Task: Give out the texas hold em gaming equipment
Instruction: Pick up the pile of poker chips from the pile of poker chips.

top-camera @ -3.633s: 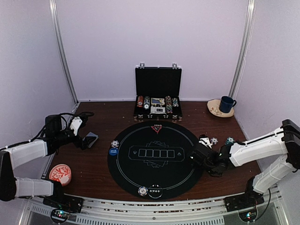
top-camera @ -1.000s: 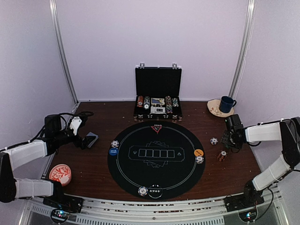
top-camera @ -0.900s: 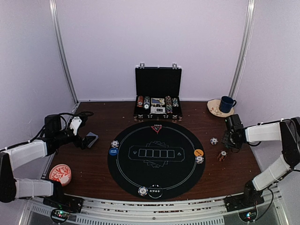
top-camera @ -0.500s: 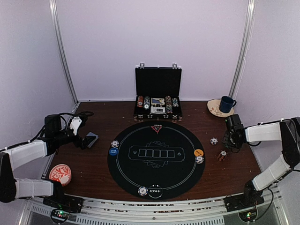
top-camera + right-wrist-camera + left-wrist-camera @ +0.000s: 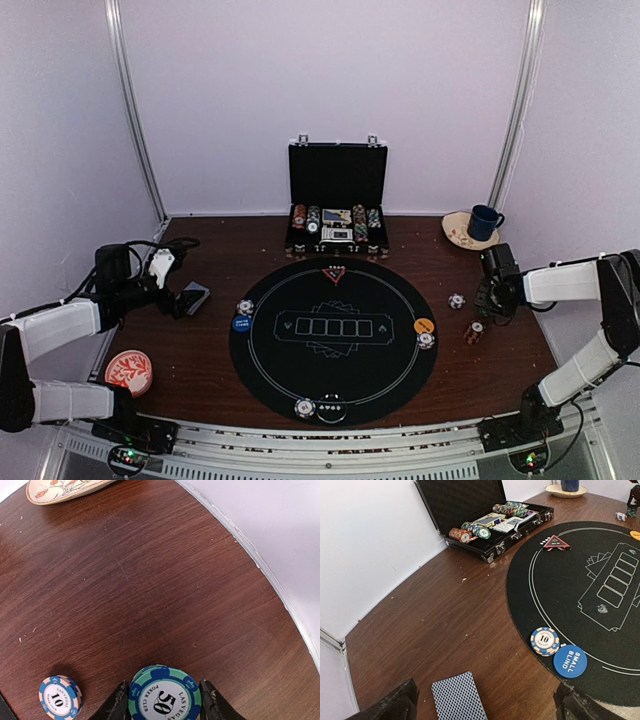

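Note:
Next, I set the teal-and-blue chip stack down with my right gripper on the mat (image 5: 258, 294) beside the chip near the blue small-blind disc.
My right gripper (image 5: 165, 704) is down at the table, its fingers (image 5: 119, 704) pressed on both sides of a teal-and-blue "50" chip stack (image 5: 165, 694); from above it sits at the table's right (image 5: 497, 297). A "10" chip (image 5: 60, 696) lies just to its left. The grey-blue card deck (image 5: 459, 698) lies between the wide-open fingers of my left gripper (image 5: 485, 709). A "10" chip (image 5: 545, 641) and the blue small-blind disc (image 5: 570, 661) rest on the mat's left edge. The red triangle marker (image 5: 335, 273) is at the mat's far edge, an orange disc (image 5: 424, 326) at its right.
The black briefcase (image 5: 337, 205) stands open behind the round black mat (image 5: 330, 370). A red chip stack (image 5: 474, 331) lies near my right arm. A blue mug on a saucer (image 5: 458, 232) sits back right, a red-and-white dish (image 5: 128, 371) front left.
The right fingers have drawn in against the teal chip stack. Earlier still, the right arm swung from the mat's right edge out to the right side. The left arm has stayed put.

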Available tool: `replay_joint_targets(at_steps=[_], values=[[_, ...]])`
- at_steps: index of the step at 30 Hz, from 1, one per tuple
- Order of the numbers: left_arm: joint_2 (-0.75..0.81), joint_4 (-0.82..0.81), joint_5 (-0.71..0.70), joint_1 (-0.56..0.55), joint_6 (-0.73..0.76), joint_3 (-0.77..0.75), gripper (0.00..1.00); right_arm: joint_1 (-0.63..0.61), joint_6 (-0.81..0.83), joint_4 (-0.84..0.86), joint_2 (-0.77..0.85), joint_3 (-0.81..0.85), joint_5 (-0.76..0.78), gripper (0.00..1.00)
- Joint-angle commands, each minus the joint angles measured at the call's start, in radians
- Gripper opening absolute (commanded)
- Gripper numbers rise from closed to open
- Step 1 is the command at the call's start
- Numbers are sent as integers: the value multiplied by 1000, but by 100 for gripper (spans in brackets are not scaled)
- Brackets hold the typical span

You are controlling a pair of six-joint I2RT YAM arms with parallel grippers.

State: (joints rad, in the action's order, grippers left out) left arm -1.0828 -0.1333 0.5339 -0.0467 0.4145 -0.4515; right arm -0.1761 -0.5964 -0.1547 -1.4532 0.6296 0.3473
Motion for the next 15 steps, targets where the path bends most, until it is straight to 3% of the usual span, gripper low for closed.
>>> replay_joint_targets(at_steps=[1, 15], values=[[0, -40, 16, -2, 7, 4, 98, 9, 10, 15, 10, 6, 1, 45], [-4, -40, 15, -2, 7, 2, 98, 3, 21, 17, 62, -1, 13, 38]])
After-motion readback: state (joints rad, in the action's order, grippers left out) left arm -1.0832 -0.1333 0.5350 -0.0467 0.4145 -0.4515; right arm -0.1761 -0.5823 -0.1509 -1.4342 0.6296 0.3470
